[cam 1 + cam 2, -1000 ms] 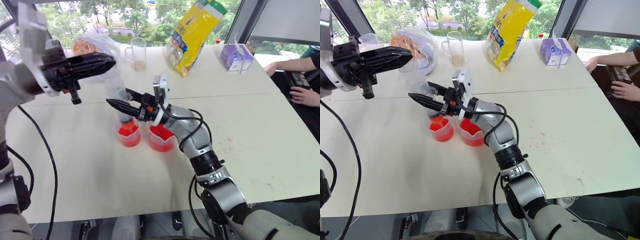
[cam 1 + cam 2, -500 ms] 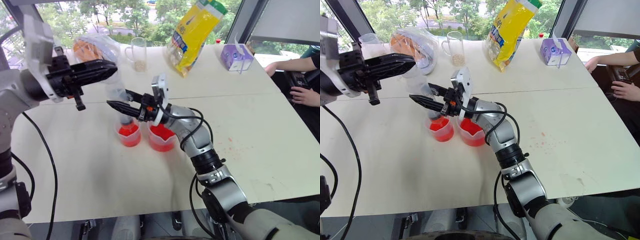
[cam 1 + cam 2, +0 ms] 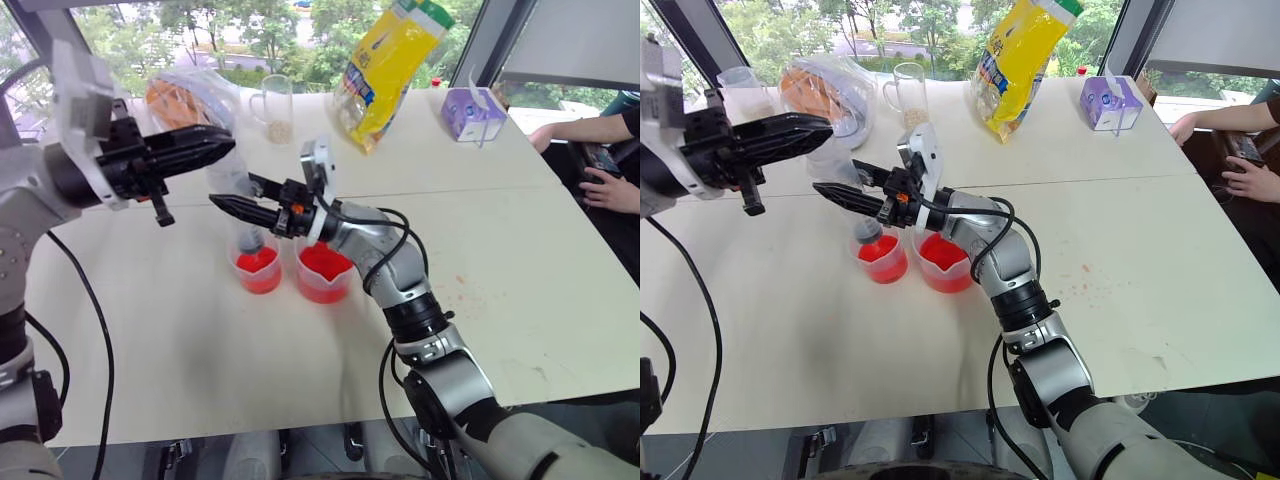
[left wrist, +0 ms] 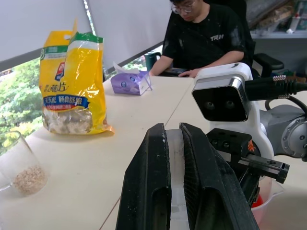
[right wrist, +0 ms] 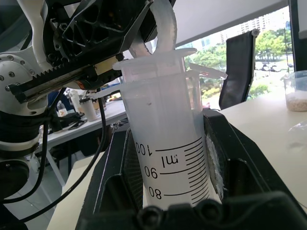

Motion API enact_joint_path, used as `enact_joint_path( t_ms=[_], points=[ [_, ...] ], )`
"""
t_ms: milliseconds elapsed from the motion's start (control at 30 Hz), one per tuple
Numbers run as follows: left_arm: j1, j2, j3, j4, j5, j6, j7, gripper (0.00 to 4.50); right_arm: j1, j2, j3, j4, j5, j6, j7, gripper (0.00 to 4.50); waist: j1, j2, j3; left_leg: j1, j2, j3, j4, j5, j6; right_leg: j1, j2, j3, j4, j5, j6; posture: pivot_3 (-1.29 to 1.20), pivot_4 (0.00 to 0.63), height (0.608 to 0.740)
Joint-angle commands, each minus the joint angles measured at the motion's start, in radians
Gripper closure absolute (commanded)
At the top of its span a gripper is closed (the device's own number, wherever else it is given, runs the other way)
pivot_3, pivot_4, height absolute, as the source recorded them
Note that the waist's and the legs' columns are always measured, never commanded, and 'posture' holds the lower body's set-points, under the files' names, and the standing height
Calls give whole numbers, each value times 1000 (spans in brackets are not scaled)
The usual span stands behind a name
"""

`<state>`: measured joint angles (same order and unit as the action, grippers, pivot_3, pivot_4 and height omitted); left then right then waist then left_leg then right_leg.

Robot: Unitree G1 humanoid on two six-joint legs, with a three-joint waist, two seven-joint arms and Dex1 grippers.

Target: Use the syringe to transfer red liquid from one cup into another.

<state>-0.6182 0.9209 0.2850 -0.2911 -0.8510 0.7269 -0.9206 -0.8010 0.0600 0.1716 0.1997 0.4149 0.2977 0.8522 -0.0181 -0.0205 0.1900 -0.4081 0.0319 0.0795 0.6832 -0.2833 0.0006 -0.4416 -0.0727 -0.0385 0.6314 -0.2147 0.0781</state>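
Note:
I should let go of the syringe with my right gripper so it lies flat on the open tabletop (image 3: 439,246) beside the red drops.
The syringe (image 3: 238,180) stands upright with its tip down in the smaller cup (image 3: 258,272), which holds red liquid (image 3: 258,262). Its dark plunger seal sits low, just above that cup. My right gripper (image 3: 222,203) is shut on the clear barrel (image 5: 165,143), which shows no red around its upper marks. My left gripper (image 3: 222,142) is shut on the white plunger top (image 4: 175,163), just above the right gripper. The wider spouted beaker (image 3: 322,272), also with red liquid, stands right beside the smaller cup.
At the table's far side stand a glass mug (image 3: 272,103), a yellow bag (image 3: 385,65), a clear bag with orange contents (image 3: 180,95) and a purple tissue box (image 3: 472,113). A person's arms (image 3: 600,160) rest at the table's right end. Red drops (image 3: 465,285) spot the tabletop.
My left gripper has edged down a little on the plunger, closer to the right gripper. The cups have not moved.

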Motion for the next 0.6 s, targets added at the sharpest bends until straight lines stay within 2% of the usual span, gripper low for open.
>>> enact_joint_path(
  t_ms=[33,200,333,500,600],
  points=[
    [39,3,-72,-49,8,25,-33,4475,-96,20,-93,-109,75,-35,-40,3115,0,0,0,0,0,0,0,0,0,0,0,0,0,0,0,0,150,740],
    [13,-1,-63,-31,-18,54,-19,4475,-89,17,-81,-101,67,-33,-33,3115,0,0,0,0,0,0,0,0,0,0,0,0,0,0,0,0,150,740],
    [-16,-1,-54,-17,-24,65,-12,2700,-68,16,-61,-105,60,-22,-25,3115,2,0,0,0,0,0,0,0,0,0,0,0,0,0,0,0,150,740],
    [-36,15,-12,3,-27,64,-14,167,-56,16,-54,-117,61,-5,-24,3115,-1,0,0,0,0,0,0,0,0,0,0,0,0,0,0,0,150,740],
    [-26,37,25,12,-31,65,-29,77,-49,13,-50,-124,64,3,-31,3115,-3,0,0,0,0,0,0,0,0,0,0,0,0,0,0,0,150,740]
  ],
)
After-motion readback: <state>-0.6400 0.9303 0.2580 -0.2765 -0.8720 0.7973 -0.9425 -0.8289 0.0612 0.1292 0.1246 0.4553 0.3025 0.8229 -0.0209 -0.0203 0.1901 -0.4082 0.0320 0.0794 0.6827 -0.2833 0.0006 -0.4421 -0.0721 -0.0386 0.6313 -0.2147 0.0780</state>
